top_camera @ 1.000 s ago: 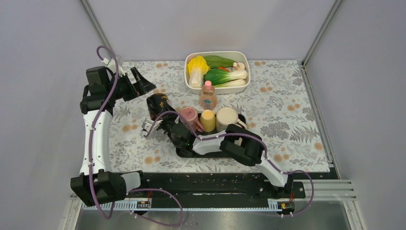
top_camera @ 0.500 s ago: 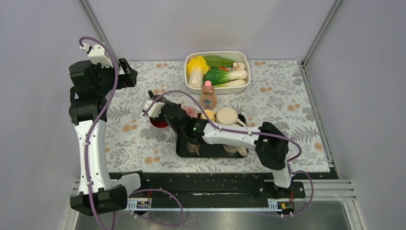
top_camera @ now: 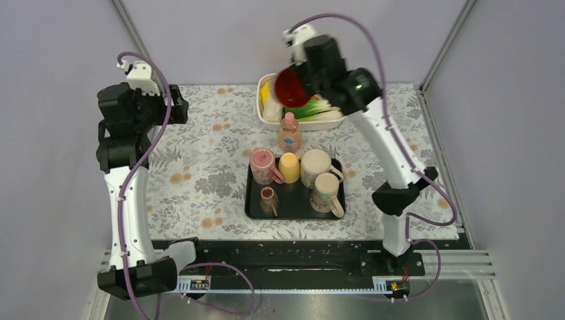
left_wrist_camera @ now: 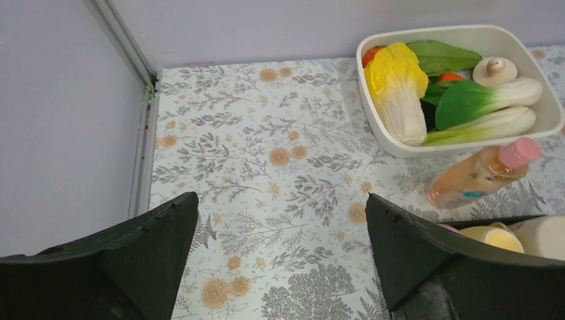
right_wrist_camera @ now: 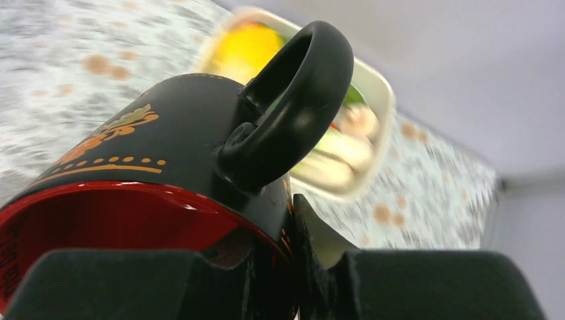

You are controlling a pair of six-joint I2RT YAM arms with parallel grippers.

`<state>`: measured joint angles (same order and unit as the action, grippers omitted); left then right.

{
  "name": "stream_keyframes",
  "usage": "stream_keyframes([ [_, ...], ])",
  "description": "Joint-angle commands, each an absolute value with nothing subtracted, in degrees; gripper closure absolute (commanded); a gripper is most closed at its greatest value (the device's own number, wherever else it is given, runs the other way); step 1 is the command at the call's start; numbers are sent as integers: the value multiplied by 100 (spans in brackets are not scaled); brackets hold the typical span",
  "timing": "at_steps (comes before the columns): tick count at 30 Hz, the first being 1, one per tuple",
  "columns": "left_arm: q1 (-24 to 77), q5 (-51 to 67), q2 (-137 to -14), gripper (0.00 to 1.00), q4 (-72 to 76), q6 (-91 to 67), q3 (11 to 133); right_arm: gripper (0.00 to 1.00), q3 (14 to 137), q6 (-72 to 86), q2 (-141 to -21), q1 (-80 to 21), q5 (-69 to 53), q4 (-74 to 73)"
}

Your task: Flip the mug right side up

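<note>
Next, the right gripper releases the black mug on the flowered mat [top_camera: 390, 143] between the vegetable tub and the metal rail.
The mug [top_camera: 290, 87] is black outside with orange ornament and red inside. My right gripper [top_camera: 308, 75] is shut on its rim and holds it high in the air over the white vegetable tub [top_camera: 344, 83]. In the right wrist view the mug [right_wrist_camera: 153, 173] lies tilted, its red mouth toward the camera and its black handle [right_wrist_camera: 293, 107] up; one finger is inside the rim, the other outside. My left gripper [top_camera: 174, 105] is raised at the far left over the mat, open and empty, as the left wrist view [left_wrist_camera: 280, 220] shows.
A black tray [top_camera: 256, 210] in the middle holds a pink mug [top_camera: 262, 165], a yellow cup [top_camera: 289, 167], two cream mugs [top_camera: 314, 164] and a small brown cup [top_camera: 268, 199]. A pink-capped bottle [top_camera: 289, 133] stands behind it. The flowered mat [top_camera: 193, 180] covers the table.
My right arm swung up from the mat left of the tray and carried the mug high over the vegetable tub. My left arm barely moved since half a second ago.
</note>
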<state>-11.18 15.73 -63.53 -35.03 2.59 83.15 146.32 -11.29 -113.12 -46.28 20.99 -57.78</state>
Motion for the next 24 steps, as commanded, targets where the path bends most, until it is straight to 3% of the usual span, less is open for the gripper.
stream_keyframes([
  [1,-956,2144,-6436,1,-3690,694,8197,100,14145,-97,-10548,-2911,1597,-7074],
  [11,367,2332,-6370,1,-4276,1759,7928,100,12085,763,-10656,314,532,-6536],
  [18,1422,2310,-6358,1,-4953,2680,7661,100,12094,1007,-11571,1123,410,-6335],
  [24,2253,2210,-6428,1,-5230,3106,7310,100,11133,1178,-11617,1204,972,-5428],
])
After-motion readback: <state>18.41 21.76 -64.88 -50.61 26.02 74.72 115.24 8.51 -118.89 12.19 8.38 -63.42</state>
